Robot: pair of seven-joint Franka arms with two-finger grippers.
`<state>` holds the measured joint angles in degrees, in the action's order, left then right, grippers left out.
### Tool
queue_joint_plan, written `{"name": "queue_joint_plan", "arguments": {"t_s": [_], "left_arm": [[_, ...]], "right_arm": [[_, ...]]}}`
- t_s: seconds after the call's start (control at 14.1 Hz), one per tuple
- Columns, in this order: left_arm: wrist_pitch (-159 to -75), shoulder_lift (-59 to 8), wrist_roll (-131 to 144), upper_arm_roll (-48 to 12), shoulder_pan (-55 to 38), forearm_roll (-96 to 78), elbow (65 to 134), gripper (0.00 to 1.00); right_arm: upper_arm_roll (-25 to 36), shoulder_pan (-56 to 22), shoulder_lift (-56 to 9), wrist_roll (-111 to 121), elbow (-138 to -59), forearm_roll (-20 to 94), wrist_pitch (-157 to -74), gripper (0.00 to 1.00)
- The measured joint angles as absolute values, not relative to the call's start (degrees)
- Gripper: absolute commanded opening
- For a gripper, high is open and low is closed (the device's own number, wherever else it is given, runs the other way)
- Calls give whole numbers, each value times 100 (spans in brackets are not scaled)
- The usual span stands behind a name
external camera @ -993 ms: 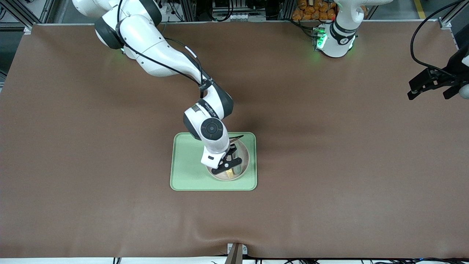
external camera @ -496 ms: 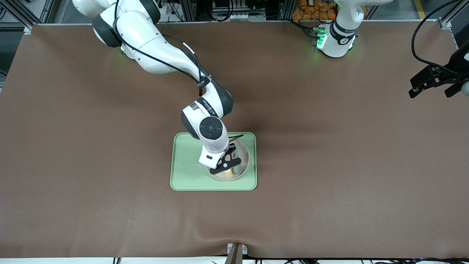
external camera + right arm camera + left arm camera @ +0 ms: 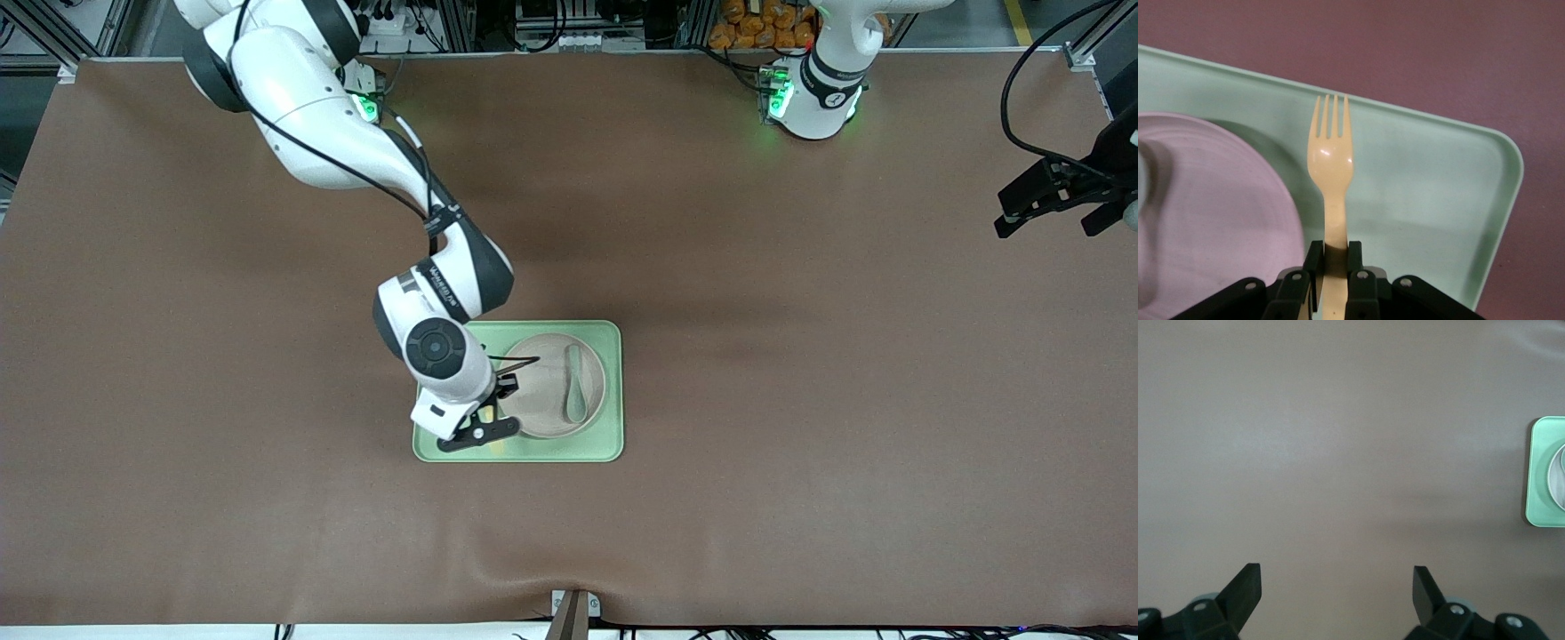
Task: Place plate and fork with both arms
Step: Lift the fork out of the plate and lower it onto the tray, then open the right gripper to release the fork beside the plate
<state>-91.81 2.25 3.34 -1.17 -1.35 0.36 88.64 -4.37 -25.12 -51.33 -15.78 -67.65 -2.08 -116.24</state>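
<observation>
The robot's right gripper will release the pale yellow fork on the bare part of the tray (image 3: pixel 463 391) (image 3: pixel 1381 285) next to the plate.
The pale yellow fork (image 3: pixel 1330 160) is clamped by its handle in my right gripper (image 3: pixel 1336 257), which is shut on it. In the front view the right gripper (image 3: pixel 480 435) hangs low over the bare part of the light green tray (image 3: pixel 444 356), beside the plate (image 3: pixel 542 400) and toward the right arm's end. The round beige-pink plate (image 3: pixel 1211 207) lies on the tray (image 3: pixel 1425 200). My left gripper (image 3: pixel 1058 203) waits open over the table at the left arm's end. In its own wrist view, the left gripper (image 3: pixel 1336 581) has nothing between its fingers.
A grey-green spoon (image 3: pixel 573 396) lies on the plate. The tray (image 3: pixel 1545 473) shows at the edge of the left wrist view. Brown mat (image 3: pixel 800 400) covers the table around the tray. A small bracket (image 3: pixel 573 609) sits at the table edge nearest the front camera.
My right gripper has carried the fork from over the plate to over the tray's bare part toward the right arm's end, uncovering the spoon. The left gripper has barely moved.
</observation>
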Motion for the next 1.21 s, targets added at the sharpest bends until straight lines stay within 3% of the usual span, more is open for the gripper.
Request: {"name": "queue_joint_plan", "arguments": {"t_s": [0.5,1.06,1.13,1.21], "left_arm": [[-9181,225,334,-113,-134,36,8863,100],[-9185,225,334,-113,-136,36,8863,100],[-9185,225,334,-114,-138,36,8863,100],[-9185,225,334,-116,-139,36,8863,100]], "right_arm": [[-627,-2050,-4486,-1586,-8533,-173,-12798,0],[-642,-2038,-4356,-1620,-9096,133,-13311,1],[-642,-2038,-4356,-1622,-9154,133,-13363,25],[-642,-2038,-4355,-1623,-9179,133,-13391,69]]}}
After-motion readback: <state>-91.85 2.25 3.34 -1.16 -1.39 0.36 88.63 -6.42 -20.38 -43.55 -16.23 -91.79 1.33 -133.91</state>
